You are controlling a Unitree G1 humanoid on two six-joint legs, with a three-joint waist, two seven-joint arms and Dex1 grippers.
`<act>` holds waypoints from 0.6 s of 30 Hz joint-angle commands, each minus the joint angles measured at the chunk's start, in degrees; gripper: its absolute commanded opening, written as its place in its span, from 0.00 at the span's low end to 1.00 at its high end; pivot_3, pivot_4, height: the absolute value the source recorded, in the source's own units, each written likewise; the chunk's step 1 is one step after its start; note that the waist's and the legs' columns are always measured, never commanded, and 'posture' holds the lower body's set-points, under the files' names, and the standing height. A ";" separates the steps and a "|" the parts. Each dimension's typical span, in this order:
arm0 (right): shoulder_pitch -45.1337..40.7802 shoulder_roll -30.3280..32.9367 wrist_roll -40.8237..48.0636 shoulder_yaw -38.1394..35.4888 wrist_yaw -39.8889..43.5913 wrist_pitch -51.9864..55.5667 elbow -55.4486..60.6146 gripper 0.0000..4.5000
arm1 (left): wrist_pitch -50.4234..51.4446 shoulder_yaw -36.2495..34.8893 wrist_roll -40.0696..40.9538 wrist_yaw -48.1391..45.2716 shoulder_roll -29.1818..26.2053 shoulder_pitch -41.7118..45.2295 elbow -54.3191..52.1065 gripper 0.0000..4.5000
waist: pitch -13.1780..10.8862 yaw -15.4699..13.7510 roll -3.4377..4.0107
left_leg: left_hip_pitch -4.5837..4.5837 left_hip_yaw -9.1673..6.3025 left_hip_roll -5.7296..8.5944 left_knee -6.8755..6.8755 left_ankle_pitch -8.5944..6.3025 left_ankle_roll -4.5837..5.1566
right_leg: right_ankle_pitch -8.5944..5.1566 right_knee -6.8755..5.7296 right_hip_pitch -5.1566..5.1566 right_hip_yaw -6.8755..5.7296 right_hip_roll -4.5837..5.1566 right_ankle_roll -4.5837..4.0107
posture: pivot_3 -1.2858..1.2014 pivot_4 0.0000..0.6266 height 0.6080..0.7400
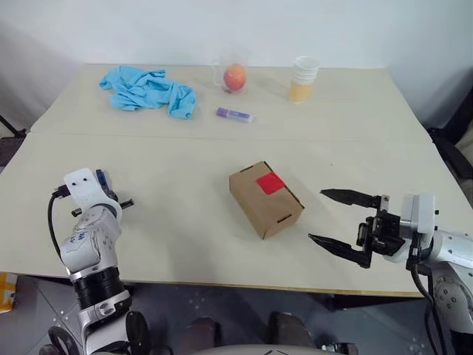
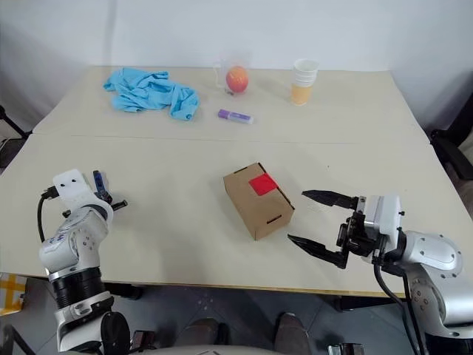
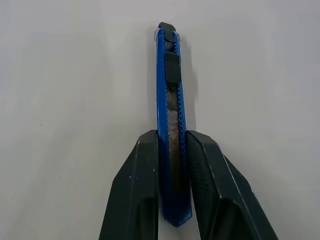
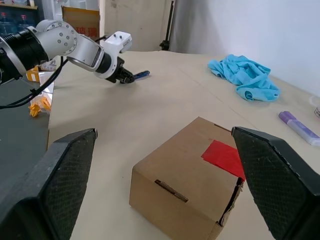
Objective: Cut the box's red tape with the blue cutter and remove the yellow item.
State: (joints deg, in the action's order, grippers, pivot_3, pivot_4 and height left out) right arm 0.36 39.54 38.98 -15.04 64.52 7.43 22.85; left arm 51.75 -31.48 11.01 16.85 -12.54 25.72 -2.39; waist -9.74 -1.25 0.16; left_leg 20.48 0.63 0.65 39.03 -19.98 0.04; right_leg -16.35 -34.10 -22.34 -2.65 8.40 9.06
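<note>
Next, the blue cutter will slip out of my left gripper and end up on the bare table [image 1: 157, 184], in the space between the blue cloth and the front edge.
The brown cardboard box [image 1: 266, 198] sits closed at mid-table, with the red tape [image 1: 270, 183] on its top face. On the tabletop at the left lies the blue cutter [image 3: 169, 100], and my left gripper [image 3: 172, 137] is shut on its rear half, one finger against each side. To the right of the box my right gripper [image 1: 316, 215] is held level and open, pointing at the box with nothing between its fingers. The yellow item is in view at the far left.
At the far side of the table lie a crumpled blue cloth [image 1: 148, 89] and a purple marker [image 1: 233, 114]. A red-and-yellow fruit sits in a clear cup [image 1: 234, 76], and a stack of paper cups [image 1: 303, 79] stands beside it. The table's front edge runs just below both grippers.
</note>
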 commanded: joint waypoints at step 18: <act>3.22 2.05 1.94 -4.62 0.88 -0.14 1.61 1.00 | -19.46 18.63 14.74 -65.17 -27.84 -16.77 -13.12 0.20 | -0.29 0.10 -0.16 | 0.57 -0.24 -0.35 -0.05 -0.15 0.02 | -0.02 0.23 -0.27 -0.26 -0.01 -0.09 | 0.52 0.24 1.00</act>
State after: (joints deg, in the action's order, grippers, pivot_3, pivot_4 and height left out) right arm 3.39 40.62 39.50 -17.30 65.50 6.97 22.40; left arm 37.58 -15.07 25.41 -41.03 -38.68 9.59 -13.56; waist -10.03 -1.16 0.00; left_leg 21.05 0.41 0.31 38.98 -20.14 0.07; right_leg -16.38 -33.87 -22.61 -2.91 8.39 8.95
